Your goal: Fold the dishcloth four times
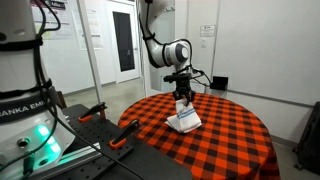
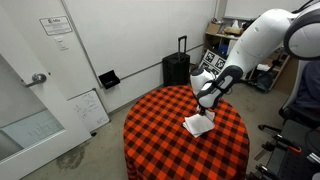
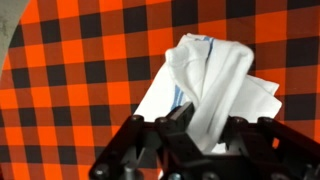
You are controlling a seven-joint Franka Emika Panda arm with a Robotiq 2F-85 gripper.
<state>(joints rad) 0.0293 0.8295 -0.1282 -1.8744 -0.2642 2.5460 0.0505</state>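
Note:
Next, the gripper releases the raised fold, now held above the checked table, on the dishcloth's edge (image 1: 175, 115) that is away from the black suitcase.
The dishcloth (image 3: 215, 85) is white with a bluish stripe and lies bunched on the red-and-black checked table (image 3: 80, 70). My gripper (image 3: 205, 125) is shut on a raised fold of it, and the cloth hangs from the jaws down to the table. In both exterior views the gripper (image 1: 183, 97) (image 2: 207, 103) stands straight above the cloth (image 1: 185, 121) (image 2: 199, 125), whose lower part still rests on the tablecloth near the table's middle.
The round table (image 1: 230, 140) (image 2: 160, 130) has checked cloth around the dishcloth on every side. A black suitcase (image 2: 176, 68) stands behind the table. Orange-handled clamps (image 1: 125, 135) and robot gear sit beside the table.

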